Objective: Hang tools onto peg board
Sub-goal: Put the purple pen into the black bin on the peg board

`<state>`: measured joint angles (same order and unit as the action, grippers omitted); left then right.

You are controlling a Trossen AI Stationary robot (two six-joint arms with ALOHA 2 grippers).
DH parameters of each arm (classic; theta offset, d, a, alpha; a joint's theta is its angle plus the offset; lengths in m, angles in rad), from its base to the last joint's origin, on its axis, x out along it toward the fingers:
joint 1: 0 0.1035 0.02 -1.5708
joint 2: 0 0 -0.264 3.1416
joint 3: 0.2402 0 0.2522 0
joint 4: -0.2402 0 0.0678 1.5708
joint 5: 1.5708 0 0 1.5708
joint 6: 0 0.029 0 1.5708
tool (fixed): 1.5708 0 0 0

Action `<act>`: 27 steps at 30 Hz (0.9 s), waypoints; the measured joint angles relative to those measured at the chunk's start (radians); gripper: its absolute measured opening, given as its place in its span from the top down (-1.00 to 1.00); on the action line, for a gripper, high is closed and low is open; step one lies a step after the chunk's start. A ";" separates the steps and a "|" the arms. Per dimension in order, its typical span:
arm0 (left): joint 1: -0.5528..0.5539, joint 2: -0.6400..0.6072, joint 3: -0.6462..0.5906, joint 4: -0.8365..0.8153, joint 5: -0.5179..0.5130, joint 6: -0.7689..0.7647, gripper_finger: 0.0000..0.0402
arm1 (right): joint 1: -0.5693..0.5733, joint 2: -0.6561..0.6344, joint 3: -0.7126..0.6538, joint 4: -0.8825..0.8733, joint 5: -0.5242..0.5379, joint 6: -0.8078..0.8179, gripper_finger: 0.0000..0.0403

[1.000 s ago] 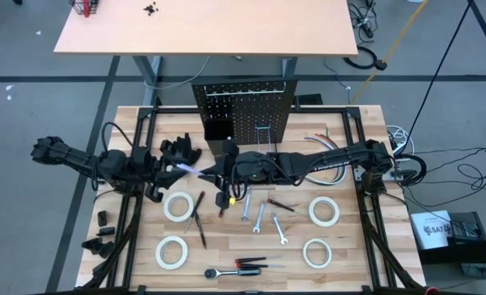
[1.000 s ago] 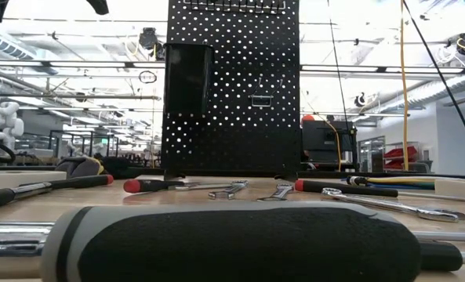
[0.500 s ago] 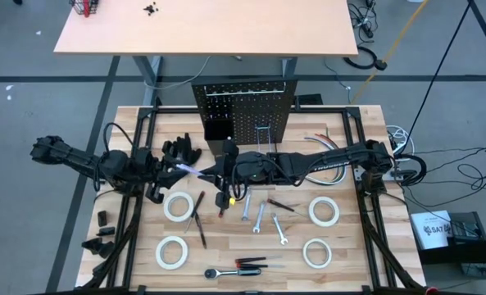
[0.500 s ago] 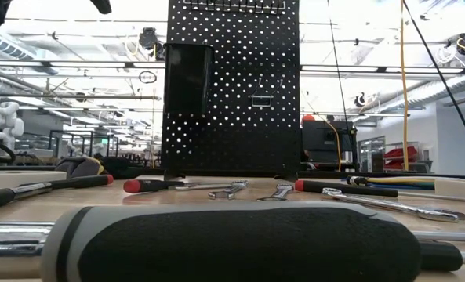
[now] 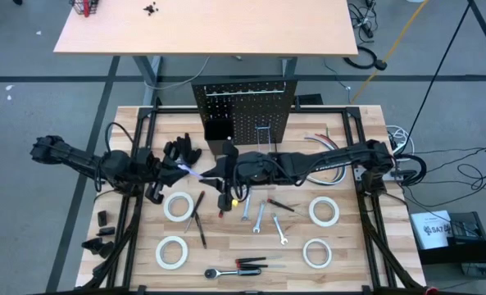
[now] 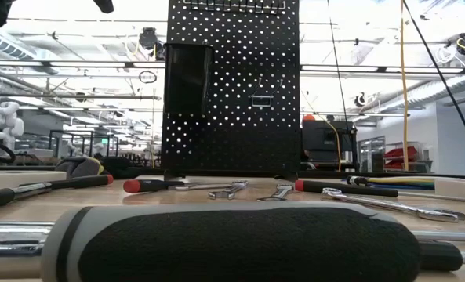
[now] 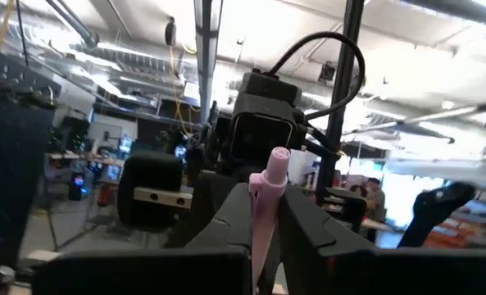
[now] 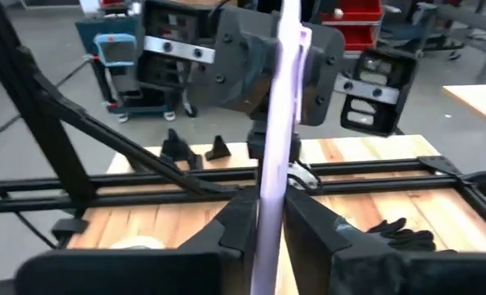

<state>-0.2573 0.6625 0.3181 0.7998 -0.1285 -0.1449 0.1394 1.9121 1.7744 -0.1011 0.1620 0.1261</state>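
The tool's clip stands far past the fingers of the right gripper, so that gripper should take the tool's body nearer the clip [image 8: 279, 146] while the left gripper steadies it.
A slim lilac-pink tool [image 5: 191, 170] is held above the table's middle, between both grippers. My left gripper [image 5: 179, 169] comes from the table's left and my right gripper [image 5: 214, 172] from its right, each shut on the tool. The peg board [image 5: 244, 111] stands upright at the far edge, with a black box bin [image 5: 217, 129] and wire hooks. Wrenches [image 5: 259, 217], screwdrivers [image 5: 200, 220], a ratchet [image 5: 226, 271] and white tape rolls [image 5: 178, 206] lie flat on the table. My left gripper [image 7: 263, 238] pinches the tool's pink end [image 7: 265, 192] between its two fingers, coming about level from the table's left. The fingers lie along the tool, and its rounded tip sticks out past them. The tool is clear of the table. My right gripper [image 8: 271, 213] has the tool's pale lilac shaft [image 8: 274, 164] between its two fingers, coming about level from the table's right. The shaft runs on along the fingers toward my left gripper. Whether the fingers still press on it, I cannot tell.
Black gloves [image 5: 181, 150] lie on the table behind my left gripper. Black frame rails [image 5: 353, 164] run along the table's sides, and cables [image 5: 320, 139] curl at the far right. In the low view the ratchet's black handle [image 6: 232, 243] fills the foreground before the peg board [image 6: 232, 94].
Both arms have stayed in place over the table's middle. My left gripper's fingers have closed in on the tool's end, while the tool has stayed where it was.
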 joint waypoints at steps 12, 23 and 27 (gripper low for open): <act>0.000 0.094 0.186 -0.337 0.024 -0.111 0.88 | 0.006 -0.008 0.000 -0.068 -0.088 0.114 0.22; 0.000 0.168 0.242 -0.451 0.023 -0.111 0.88 | 0.006 -0.008 0.000 -0.120 -0.086 0.165 0.28; 0.000 0.169 0.243 -0.451 0.023 -0.111 0.88 | 0.006 -0.008 0.000 -0.146 -0.086 0.177 0.32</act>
<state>-0.2577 0.8310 0.5606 0.3485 -0.1059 -0.2558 0.1455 1.9041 1.7744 -0.2469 0.0765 0.3027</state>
